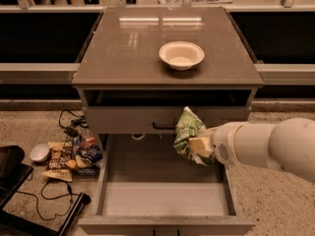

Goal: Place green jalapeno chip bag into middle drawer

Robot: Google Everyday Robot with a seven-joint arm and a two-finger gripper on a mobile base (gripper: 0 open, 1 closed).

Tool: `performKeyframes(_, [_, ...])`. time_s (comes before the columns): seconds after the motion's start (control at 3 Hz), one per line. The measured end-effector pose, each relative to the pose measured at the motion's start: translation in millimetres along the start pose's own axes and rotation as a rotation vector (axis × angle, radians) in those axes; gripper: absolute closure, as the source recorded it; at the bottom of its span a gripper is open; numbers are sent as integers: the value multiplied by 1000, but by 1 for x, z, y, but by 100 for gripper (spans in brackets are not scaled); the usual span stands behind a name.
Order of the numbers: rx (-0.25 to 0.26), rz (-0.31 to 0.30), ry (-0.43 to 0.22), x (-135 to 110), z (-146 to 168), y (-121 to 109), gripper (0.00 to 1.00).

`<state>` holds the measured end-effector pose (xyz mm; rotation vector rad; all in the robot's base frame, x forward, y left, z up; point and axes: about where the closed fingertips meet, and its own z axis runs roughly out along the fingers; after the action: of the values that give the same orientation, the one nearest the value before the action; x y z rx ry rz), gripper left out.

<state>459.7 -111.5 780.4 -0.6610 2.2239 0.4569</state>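
Observation:
Next, I let go of the green jalapeno chip bag near the centre of the open middle drawer's grey bottom (pixel 177 178).
The green jalapeno chip bag (pixel 188 134) is a crinkly green and white packet held upright in the air over the right rear part of the open middle drawer (pixel 165 199). My gripper (pixel 198 146) is shut on the bag's lower right side, with the white arm reaching in from the right. The drawer is pulled out toward the camera and its pale grey floor shows bare. The bag hangs in front of the closed upper drawer front and hides part of its black handle (pixel 163 126).
A white bowl (pixel 181 54) sits on the cabinet top (pixel 123 48). On the floor to the left lie several snack packets (pixel 69 156), a small white bowl (pixel 39 153), black cables (pixel 54 193) and a dark case (pixel 10 168).

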Motion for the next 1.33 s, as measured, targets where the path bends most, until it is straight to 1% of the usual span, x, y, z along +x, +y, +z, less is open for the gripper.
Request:
performKeyframes(0.33, [-65,11,42,36,46,4,100])
performKeyframes(0.67, [-116,-14,109,79,92,14,100])
performKeyframes(1.0, [-155,-33,158,106,130,28,100])
performKeyframes(1.33, [-217,-70,183,115,171,52,100])
